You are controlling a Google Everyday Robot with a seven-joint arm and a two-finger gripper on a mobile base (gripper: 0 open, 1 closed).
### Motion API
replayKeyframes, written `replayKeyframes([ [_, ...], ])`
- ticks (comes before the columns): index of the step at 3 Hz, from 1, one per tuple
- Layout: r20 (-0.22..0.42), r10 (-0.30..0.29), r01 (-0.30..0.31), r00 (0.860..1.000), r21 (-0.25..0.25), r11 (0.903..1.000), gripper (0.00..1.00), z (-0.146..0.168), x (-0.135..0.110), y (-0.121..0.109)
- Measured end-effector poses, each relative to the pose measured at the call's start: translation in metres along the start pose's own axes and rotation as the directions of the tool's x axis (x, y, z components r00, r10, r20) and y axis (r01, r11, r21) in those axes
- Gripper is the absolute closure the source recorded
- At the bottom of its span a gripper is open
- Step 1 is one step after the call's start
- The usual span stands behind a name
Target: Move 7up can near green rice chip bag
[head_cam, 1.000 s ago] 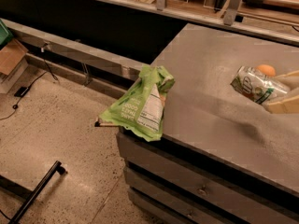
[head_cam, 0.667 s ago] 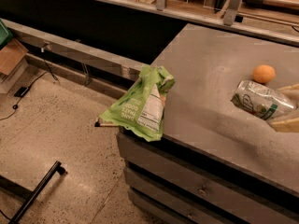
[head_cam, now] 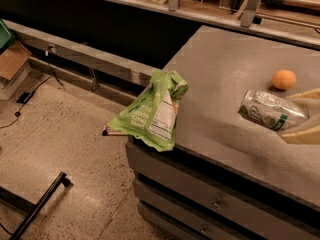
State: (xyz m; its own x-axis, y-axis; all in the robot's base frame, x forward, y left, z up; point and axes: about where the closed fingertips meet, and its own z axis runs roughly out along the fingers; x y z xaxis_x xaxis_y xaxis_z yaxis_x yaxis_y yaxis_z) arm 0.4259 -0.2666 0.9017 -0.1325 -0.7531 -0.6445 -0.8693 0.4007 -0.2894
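Next, my gripper sets the 7up can free near the counter's front edge, next to the green rice chip bag (head_cam: 216, 122). The can is now held sideways in my gripper.
The 7up can (head_cam: 267, 109) is silvery with green markings. It is held on its side in the air above the right of the grey counter (head_cam: 225, 54). My gripper (head_cam: 294, 117) comes in from the right edge, its two tan fingers (head_cam: 306, 95) above and below the can's right end, closed on it. The green rice chip bag (head_cam: 150, 111) is bright lime green with a white label panel. It hangs over the counter's front left corner, well left of the can.
A round orange fruit (head_cam: 283, 79) sits on the counter just behind the can. Drawer fronts (head_cam: 215, 204) run below the counter's front edge. On the floor are a cardboard box (head_cam: 12, 59) at far left and a black bar (head_cam: 40, 204) at lower left.
The can and the gripper have moved forward, toward the counter's front edge. The orange, earlier partly behind the can, now stands apart behind it.
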Motion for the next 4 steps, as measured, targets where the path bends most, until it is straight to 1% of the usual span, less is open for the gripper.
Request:
replayKeyframes([
  [1, -0.037, -0.092, 0.093, 0.995, 0.005, 0.9957, 1.00, 0.008, -0.020, 0.012],
  [2, -0.094, -0.182, 0.180, 0.979, -0.032, 0.9832, 1.00, 0.027, -0.043, 0.025],
  [3, -0.128, -0.219, 0.214, 0.967, -0.056, 0.9753, 1.00, 0.038, -0.053, 0.029],
  [4, -0.117, -0.218, 0.206, 0.969, -0.107, 0.9726, 1.00, 0.054, -0.058, 0.035],
])
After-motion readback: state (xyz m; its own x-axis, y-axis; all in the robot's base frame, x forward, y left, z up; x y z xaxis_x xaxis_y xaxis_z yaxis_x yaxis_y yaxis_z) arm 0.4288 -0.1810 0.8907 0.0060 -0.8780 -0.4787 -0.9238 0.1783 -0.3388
